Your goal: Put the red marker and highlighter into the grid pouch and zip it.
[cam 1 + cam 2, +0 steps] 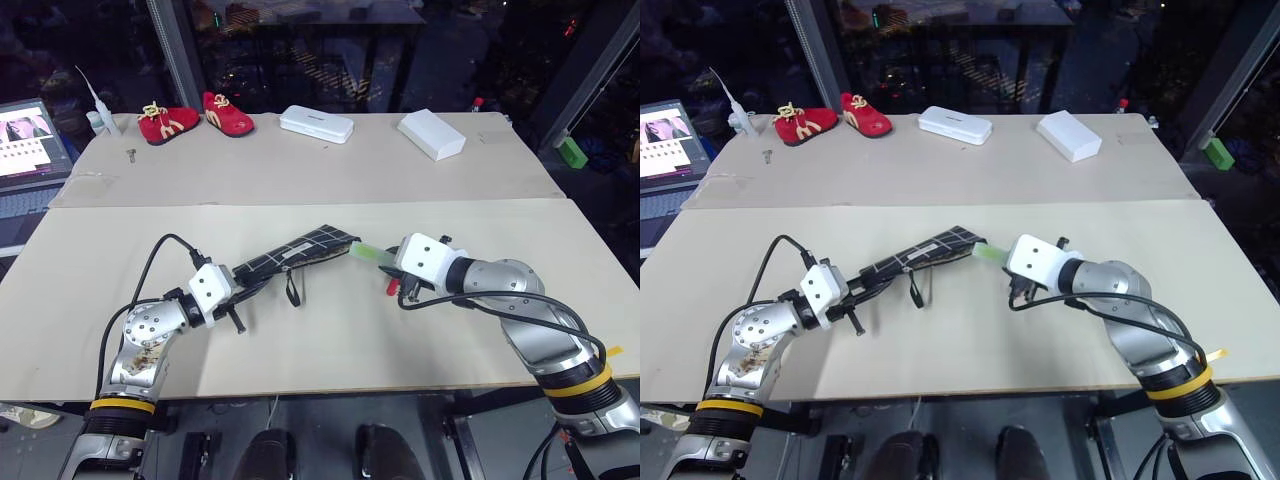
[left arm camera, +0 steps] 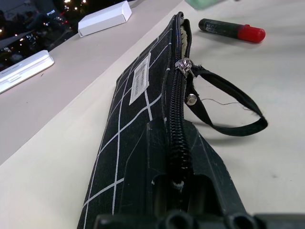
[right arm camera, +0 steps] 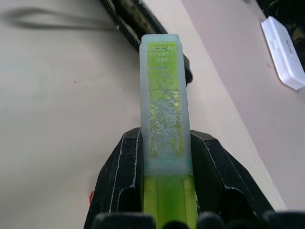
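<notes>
Next, my right gripper lets go of the highlighter inside the grid pouch's gaping far end (image 1: pixel 310 249) (image 3: pixel 135 18), just past the black loop pull.
The grid pouch (image 1: pixel 300 250) lies slantwise on the table, black with white lines and a white label (image 2: pixel 139 82). My left gripper (image 1: pixel 238 290) is shut on the pouch's near end, and the zipper (image 2: pixel 177 119) runs away from its fingers. The black loop pull (image 2: pixel 228 114) hangs beside the slider. The far end of the pouch gapes open. My right gripper (image 1: pixel 392 262) is shut on the light green highlighter (image 3: pixel 164 105), whose free end points at the pouch's open mouth (image 3: pixel 125 19), close to it. The red marker (image 2: pixel 231 29) lies on the table just past that mouth, below my right gripper.
At the back of the table stand two red shoes (image 1: pixel 195 120), a white case (image 1: pixel 316 124) and a white box (image 1: pixel 432 133). A laptop (image 1: pixel 25 140) sits at the far left. A seam (image 1: pixel 300 204) crosses the tabletop behind the pouch.
</notes>
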{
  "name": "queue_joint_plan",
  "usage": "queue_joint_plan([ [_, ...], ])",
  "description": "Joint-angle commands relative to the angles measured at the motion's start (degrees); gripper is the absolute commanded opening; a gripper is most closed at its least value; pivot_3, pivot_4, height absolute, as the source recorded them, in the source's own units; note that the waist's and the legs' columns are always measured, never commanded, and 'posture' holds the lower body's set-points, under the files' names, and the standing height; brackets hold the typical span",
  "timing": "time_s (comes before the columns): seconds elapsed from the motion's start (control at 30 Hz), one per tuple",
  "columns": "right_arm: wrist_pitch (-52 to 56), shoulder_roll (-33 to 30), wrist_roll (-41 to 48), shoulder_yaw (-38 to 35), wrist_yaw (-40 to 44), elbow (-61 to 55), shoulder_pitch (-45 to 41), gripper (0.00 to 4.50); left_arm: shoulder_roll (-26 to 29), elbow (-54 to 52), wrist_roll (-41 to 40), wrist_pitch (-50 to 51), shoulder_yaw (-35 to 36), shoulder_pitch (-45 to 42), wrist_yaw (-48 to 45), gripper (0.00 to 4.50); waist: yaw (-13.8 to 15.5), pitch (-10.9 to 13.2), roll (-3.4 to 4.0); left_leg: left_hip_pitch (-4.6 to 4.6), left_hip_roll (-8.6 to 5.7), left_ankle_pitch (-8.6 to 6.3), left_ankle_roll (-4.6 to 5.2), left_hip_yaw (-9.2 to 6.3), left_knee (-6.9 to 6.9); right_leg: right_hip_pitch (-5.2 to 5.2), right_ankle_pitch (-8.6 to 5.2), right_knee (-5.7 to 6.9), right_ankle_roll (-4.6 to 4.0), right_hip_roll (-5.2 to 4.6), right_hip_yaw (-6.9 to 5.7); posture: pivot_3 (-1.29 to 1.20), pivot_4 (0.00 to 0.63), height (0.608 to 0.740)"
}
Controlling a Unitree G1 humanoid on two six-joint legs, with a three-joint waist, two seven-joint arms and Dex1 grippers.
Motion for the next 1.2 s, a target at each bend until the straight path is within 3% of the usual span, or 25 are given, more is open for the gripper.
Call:
queue_joint_plan([
  [0.03,-1.4,0.9,-1.7,0.2,-0.2,0.9,-1.2,1.03,-0.2,-1.5,-1.0,-0.2,0.0,-1.6,0.0,0.0,0.0,0.0,0.0,0.0,0.0,0.0,0.0,0.0,0.0,0.0,0.0,0.0,0.0,0.0,0.0,0.0,0.15,0.74],
  [0.6,-4.2,5.7,-3.9,0.0,0.5,7.7,-6.4,1.03,0.1,-1.9,-0.5,-1.1,-1.0,-0.6,-0.3,0.0,-0.1,0.0,0.0,-0.01,-0.05,0.0,0.0,0.01,0.0,-0.01,0.01,0.01,-0.01,0.03,0.0,0.0,0.15,0.74],
  [0.9,3.7,7.0,-0.5,-1.0,4.4,7.3,-8.2,1.03,0.6,-1.0,0.8,-2.9,-1.8,0.2,-1.0,0.0,-0.3,0.0,0.01,0.0,-0.04,0.0,0.0,0.01,0.0,-0.02,0.01,0.03,-0.02,0.03,0.01,0.0,0.15,0.74],
  [1.2,3.1,9.5,-6.0,5.4,4.0,9.1,-11.4,1.03,0.4,-1.0,0.9,-3.3,-2.0,0.6,-1.5,0.0,-0.7,0.0,0.02,0.01,-0.04,0.0,0.0,0.01,0.0,-0.04,0.02,0.06,-0.03,0.03,0.0,0.0,0.15,0.74],
])
